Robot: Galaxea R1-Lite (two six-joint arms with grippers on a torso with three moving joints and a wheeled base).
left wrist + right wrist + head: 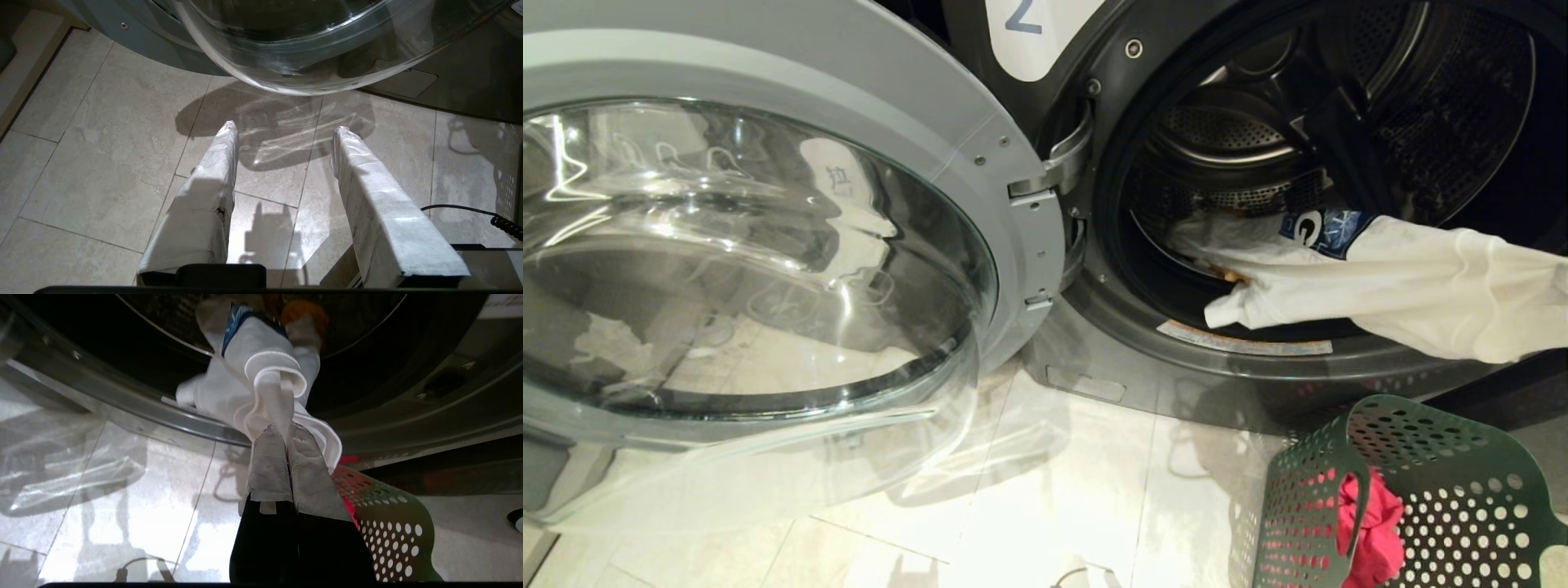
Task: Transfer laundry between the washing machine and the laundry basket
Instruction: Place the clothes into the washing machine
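The white garment, draped over the drum opening's lower rim (1285, 361) (274, 437), will slip out of the robot's right gripper and hang down towards the green basket, because only a small fold near its hem is pinched between the fingertips.
The washing machine (1094, 367) labelled 2 stands with its glass door (768, 245) swung wide to the left. A white garment (1405, 286) with a blue patch stretches out of the drum, over the door rim, towards the right edge of the head view. My right gripper (286, 430) is shut on a fold of this white garment (265, 371), just outside the drum mouth. An orange-yellow garment (304, 312) lies deeper in the drum. Below stands the green laundry basket (1445, 482), with a red-pink garment (1372, 523) in it. My left gripper (284, 128) hangs open over the floor, holding nothing.
The open door's glass bowl (310, 49) bulges out low over the pale tiled floor (1054, 506), close above the left gripper. The basket (392, 535) sits right under my right gripper. A black coiled cable (504, 224) lies near the left arm.
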